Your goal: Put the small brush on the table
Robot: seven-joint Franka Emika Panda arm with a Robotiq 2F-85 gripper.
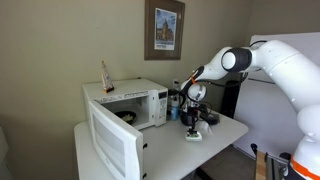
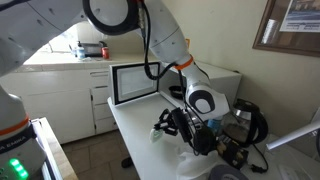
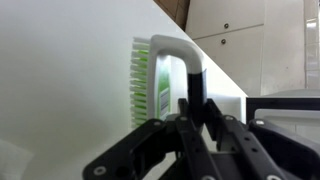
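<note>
The gripper will release the small brush, now low at the table top, on the bare white table (image 1: 194, 135) beside the crumpled white cloth.
The small brush (image 3: 160, 70) has a white looped handle and pale green bristles. In the wrist view my gripper (image 3: 190, 108) is shut on its handle, with the bristle head lying against the white table (image 3: 60, 90). In an exterior view the brush (image 1: 193, 134) is at the table top (image 1: 228, 127) directly under the gripper (image 1: 193, 120), to the right of the microwave. In an exterior view the gripper (image 2: 185, 125) is low over the table (image 2: 135, 125), and the brush is a pale shape (image 2: 161, 137) beside it.
A white microwave (image 1: 145, 100) stands on the table with its door (image 1: 110, 148) swung open toward the front and a dark bowl (image 1: 127, 116) inside. An orange-and-white packet (image 1: 105, 75) stands on top. The microwave also shows in an exterior view (image 2: 135, 80). Dark cables (image 2: 245, 120) lie near the gripper.
</note>
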